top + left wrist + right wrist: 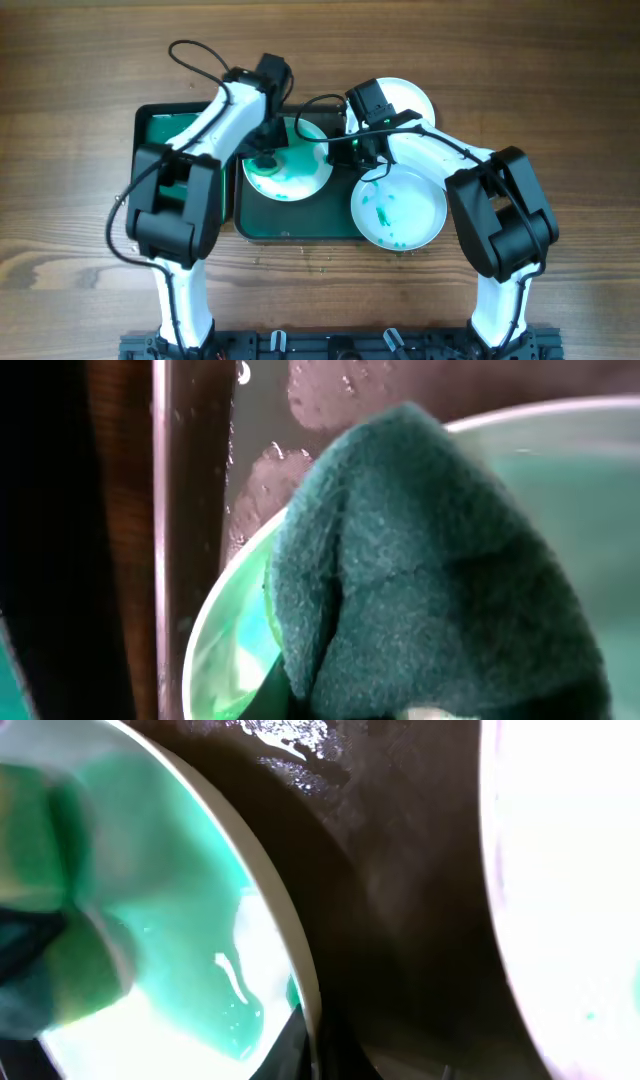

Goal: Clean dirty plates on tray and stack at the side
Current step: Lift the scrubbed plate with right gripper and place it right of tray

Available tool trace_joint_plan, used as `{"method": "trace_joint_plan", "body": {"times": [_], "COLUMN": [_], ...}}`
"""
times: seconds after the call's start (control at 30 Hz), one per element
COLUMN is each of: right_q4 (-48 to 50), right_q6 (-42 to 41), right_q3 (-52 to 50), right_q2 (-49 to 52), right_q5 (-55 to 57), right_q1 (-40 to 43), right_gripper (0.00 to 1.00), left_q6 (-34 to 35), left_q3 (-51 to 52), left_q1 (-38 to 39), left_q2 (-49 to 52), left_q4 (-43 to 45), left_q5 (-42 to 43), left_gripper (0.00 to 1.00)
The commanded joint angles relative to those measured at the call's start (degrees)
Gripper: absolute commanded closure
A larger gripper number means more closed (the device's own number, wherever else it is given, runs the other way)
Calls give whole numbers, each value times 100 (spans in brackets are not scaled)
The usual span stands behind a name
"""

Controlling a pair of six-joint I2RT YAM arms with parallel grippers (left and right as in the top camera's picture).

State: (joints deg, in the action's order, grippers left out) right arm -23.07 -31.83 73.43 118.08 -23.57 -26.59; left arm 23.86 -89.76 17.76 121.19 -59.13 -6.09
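I will release the smeared plate from my right gripper on the wooden table (491, 158) beside the tray, past the green-specked plate.
A white plate (290, 172) smeared with green lies on the dark tray (300, 228). My left gripper (266, 152) is shut on a dark green sponge (440, 560) and presses it onto the plate's left part. The plate's rim also shows in the left wrist view (210, 630). My right gripper (343, 150) is shut on the plate's right rim (300, 970), with green liquid pooled on the plate (180, 920). A second white plate (398, 210) with green specks lies at the tray's right edge. It also shows in the right wrist view (570, 870).
A white plate (412, 98) with a green smear lies on the tray's back right corner behind the right arm. A green-bottomed bin (160, 128) adjoins the tray on the left. The tray floor (400, 920) is wet. Wooden table (560, 100) surrounds everything.
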Motion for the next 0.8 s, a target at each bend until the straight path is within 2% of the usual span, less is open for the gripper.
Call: {"method": "trace_joint_plan", "body": {"times": [0.0,0.17,0.3,0.4,0.57,0.77], "right_q4": [-39,-323,-737,-1196,-1589,-1611], "right_q6": [24,114,192,330,365,881], "right_q3": [-26,-15,-2,146,195,195], "right_q2": [81,-260,-881,-1379,-1808,-1825], "right_q5": [-48,507,1882,3580,6599,9073], "right_q1": [-2,-122,-487,-994,-1985,-3018], "right_gripper": [96,96,96,96,96,96], "left_q6": [-461,-461,-457,-457,-457,-455], "left_q3": [-393,-542,-542,-507,-507,-507], "left_q1": [-385,-1102,-1921,-2345,-2430,-2430], "left_q2": [-866,-1668,-1910,-1902,-1902,-1902], "left_q4": [-306,-706,-802,-846,-846,-863], "left_q5": [719,710,715,715,717,715], "left_gripper": [96,96,96,96,96,96]}}
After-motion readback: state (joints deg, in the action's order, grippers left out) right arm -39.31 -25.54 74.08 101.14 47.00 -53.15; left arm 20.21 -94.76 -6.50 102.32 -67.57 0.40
